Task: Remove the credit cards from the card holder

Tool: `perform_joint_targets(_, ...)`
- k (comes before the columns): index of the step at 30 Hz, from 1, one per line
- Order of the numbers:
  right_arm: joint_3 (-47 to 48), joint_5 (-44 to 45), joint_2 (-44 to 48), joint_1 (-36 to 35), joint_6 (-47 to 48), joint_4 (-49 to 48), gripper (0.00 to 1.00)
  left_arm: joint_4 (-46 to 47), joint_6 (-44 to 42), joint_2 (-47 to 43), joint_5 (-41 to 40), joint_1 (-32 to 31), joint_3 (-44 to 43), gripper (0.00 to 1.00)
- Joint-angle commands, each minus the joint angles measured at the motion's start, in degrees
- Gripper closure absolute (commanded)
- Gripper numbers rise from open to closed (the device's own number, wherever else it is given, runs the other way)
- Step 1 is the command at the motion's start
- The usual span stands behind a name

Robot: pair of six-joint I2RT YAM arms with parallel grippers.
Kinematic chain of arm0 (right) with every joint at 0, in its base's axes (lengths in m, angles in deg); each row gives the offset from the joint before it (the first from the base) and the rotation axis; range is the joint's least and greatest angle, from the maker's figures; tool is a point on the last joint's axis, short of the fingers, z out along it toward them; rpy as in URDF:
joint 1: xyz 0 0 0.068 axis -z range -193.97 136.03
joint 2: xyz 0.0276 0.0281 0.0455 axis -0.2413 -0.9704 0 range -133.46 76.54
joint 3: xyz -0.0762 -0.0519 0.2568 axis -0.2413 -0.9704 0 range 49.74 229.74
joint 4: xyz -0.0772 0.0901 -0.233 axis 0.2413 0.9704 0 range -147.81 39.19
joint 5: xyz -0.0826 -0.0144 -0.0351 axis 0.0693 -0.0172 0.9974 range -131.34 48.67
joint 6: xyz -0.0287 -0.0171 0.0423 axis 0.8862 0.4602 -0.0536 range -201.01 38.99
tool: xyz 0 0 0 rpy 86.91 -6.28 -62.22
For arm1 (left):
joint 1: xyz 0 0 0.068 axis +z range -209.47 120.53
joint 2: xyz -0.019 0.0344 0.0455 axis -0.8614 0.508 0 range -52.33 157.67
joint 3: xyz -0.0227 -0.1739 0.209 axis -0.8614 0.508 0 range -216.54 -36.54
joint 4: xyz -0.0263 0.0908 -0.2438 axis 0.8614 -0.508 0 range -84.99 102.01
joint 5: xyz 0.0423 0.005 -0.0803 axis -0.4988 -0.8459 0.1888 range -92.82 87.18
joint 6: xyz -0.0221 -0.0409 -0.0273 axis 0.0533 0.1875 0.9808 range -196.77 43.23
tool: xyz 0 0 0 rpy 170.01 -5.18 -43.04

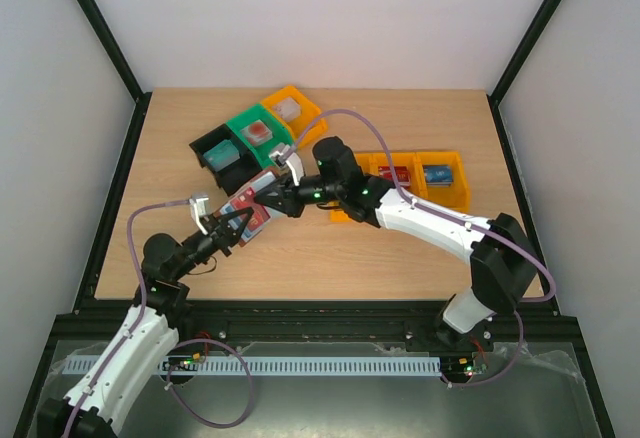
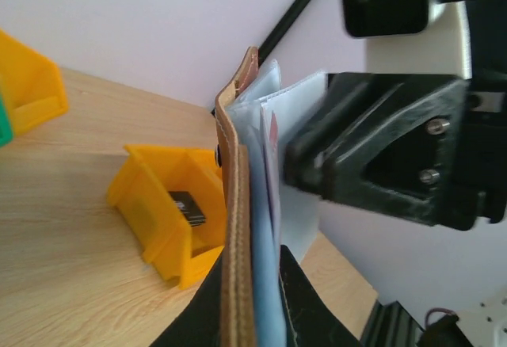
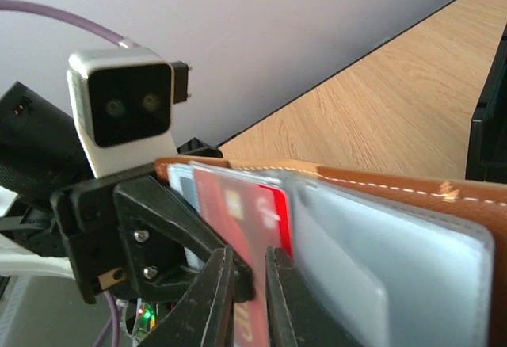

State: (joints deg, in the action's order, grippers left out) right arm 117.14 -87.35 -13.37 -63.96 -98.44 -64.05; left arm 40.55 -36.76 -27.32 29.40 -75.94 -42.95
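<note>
My left gripper is to release the brown card holder, setting it free on the bare table (image 1: 262, 250) in the space between the black bin and front edge.
My left gripper (image 1: 228, 226) is shut on the lower edge of the open brown card holder (image 1: 250, 203) and holds it upright above the table. In the left wrist view the holder (image 2: 235, 204) stands edge-on between my left gripper's (image 2: 253, 307) black fingers, pale blue inside. My right gripper (image 1: 283, 195) is at the holder's inner face. In the right wrist view the right gripper (image 3: 249, 256) has its jaws a narrow gap apart, with the red credit card (image 3: 238, 204) showing in the gap. The card sits in a clear sleeve of the holder (image 3: 380, 181).
Black (image 1: 218, 153), green (image 1: 258, 130) and yellow (image 1: 293, 108) bins stand at the back centre. Three more yellow bins (image 1: 440, 178) lie under the right arm, one holding a dark card (image 2: 188, 208). Black frame posts edge the table.
</note>
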Motion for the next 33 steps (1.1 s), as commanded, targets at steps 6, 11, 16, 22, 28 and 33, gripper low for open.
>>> perform_joint_targets(6,-1.4,-2.8,1.3,0.8,4.0,2.6,0.85,11.9,4.9,-1.6,9.9,-0.2,1.0,0.98)
perform_joint_targets(11,-2.5,-3.3,2.5,0.8,7.4,5.2,0.76,14.8,6.3,-2.1,12.4,-0.3,1.2,0.98)
perform_joint_targets(16,-2.1,-1.4,4.4,1.0,12.7,10.9,0.67,16.3,7.1,-2.4,13.6,-0.2,1.3,0.98)
perform_joint_targets(22,-2.1,-2.1,4.9,1.7,13.4,12.2,0.65,17.0,7.5,-2.5,14.2,-0.2,1.4,0.98)
perform_joint_targets(28,-1.7,-10.0,2.0,1.4,9.4,7.5,0.82,16.0,7.0,-2.5,13.5,-0.3,1.5,0.98)
perform_joint_targets(33,-1.6,-14.1,2.4,-0.3,11.5,7.0,0.93,14.9,6.5,-2.3,12.5,-0.2,1.4,0.98)
